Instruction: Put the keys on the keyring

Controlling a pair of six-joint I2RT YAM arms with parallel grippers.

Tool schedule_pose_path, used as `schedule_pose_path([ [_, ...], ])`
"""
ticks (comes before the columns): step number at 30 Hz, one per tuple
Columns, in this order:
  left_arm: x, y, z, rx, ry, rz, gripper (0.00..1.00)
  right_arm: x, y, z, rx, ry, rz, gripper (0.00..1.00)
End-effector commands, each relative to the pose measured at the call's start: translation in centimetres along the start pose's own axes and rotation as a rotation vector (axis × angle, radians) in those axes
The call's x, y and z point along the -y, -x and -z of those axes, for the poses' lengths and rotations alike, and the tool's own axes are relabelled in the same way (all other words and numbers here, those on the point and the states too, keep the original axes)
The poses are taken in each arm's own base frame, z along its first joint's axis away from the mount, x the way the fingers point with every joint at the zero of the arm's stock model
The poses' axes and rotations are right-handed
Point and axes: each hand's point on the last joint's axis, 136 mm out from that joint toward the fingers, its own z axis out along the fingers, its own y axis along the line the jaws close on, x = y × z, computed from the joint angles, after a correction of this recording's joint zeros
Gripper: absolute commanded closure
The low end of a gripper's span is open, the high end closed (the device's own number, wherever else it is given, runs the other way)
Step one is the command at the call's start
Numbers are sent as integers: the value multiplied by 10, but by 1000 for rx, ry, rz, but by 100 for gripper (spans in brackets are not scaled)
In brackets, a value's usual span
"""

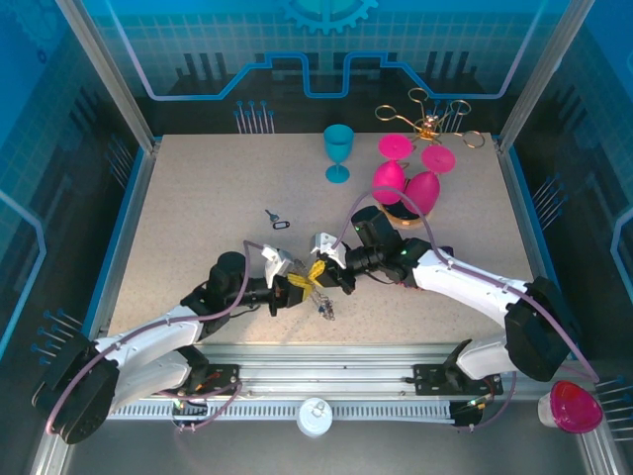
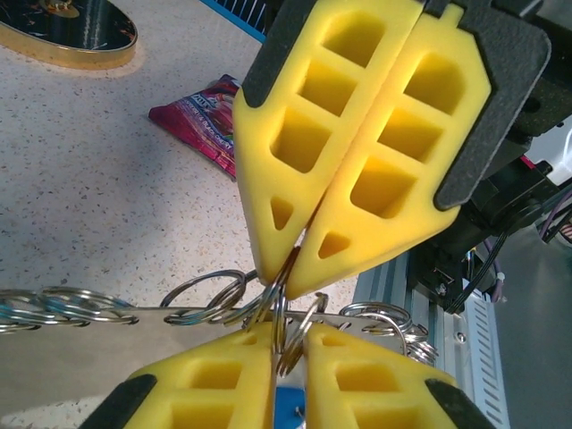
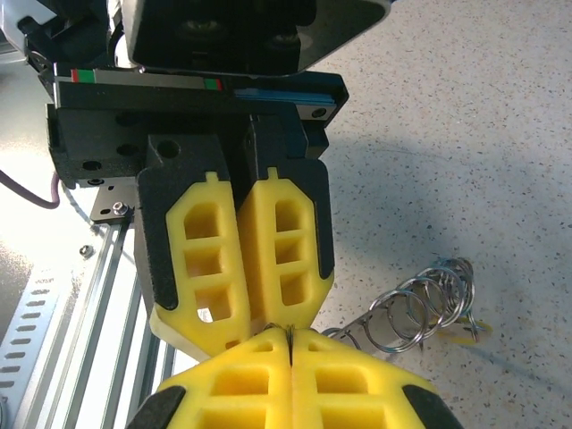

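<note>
I should open my right gripper, line it up square and pinch a ring (image 2: 309, 316), because the keyring's rings bunch where it meets my left gripper at a slant.
The keyring (image 1: 324, 308) is a chain of silver rings hanging between the two grippers at the table's near middle. My left gripper (image 2: 288, 332) is shut on it, with rings standing in the narrow slit between its yellow fingers (image 2: 223, 380). My right gripper (image 3: 290, 333) is shut on one thin ring of the keyring (image 3: 420, 308), tip to tip with the left gripper (image 3: 255, 331). The chain's loose end trails onto the table, with a small yellow piece (image 3: 462, 332) beside it. One of the keys (image 1: 278, 221), dark-headed with a pale ring, lies alone on the table behind the left gripper (image 1: 302, 282).
A teal goblet (image 1: 338, 153) and pink goblets (image 1: 398, 174) stand at the back, next to a gold wire stand (image 1: 427, 120). A magenta packet (image 2: 201, 125) lies on the table near a gold-rimmed disc (image 2: 67, 34). The metal rail (image 1: 326, 358) runs along the near edge.
</note>
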Motion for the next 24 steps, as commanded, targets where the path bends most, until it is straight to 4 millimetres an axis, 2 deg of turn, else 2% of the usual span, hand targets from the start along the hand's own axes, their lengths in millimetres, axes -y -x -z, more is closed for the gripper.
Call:
schedule_pose_path([
  [1, 17, 16, -2, 34, -70, -63, 93, -1, 13, -4, 41, 5, 25, 100],
  [4, 17, 16, -1, 32, -62, -74, 99, 1, 11, -2, 36, -10, 19, 100],
  [9, 13, 22, 4, 43, -3, -170, 100, 20, 8, 10, 35, -98, -52, 98],
  [13, 14, 29, 7, 3, 36, -316, 100, 32, -3, 23, -4, -175, -117, 70],
  [14, 15, 28, 7, -21, 41, -353, 100, 35, -4, 27, -11, -196, -122, 68],
  [15, 15, 30, 8, -36, 49, -392, 100, 33, -16, 28, -36, -204, -137, 66],
  [19, 15, 32, 9, -106, 65, -529, 100, 30, -20, 48, -48, -261, -102, 61],
  [24, 25, 35, 9, -119, 36, -731, 100, 0, -19, 63, -50, -213, 89, 62],
])
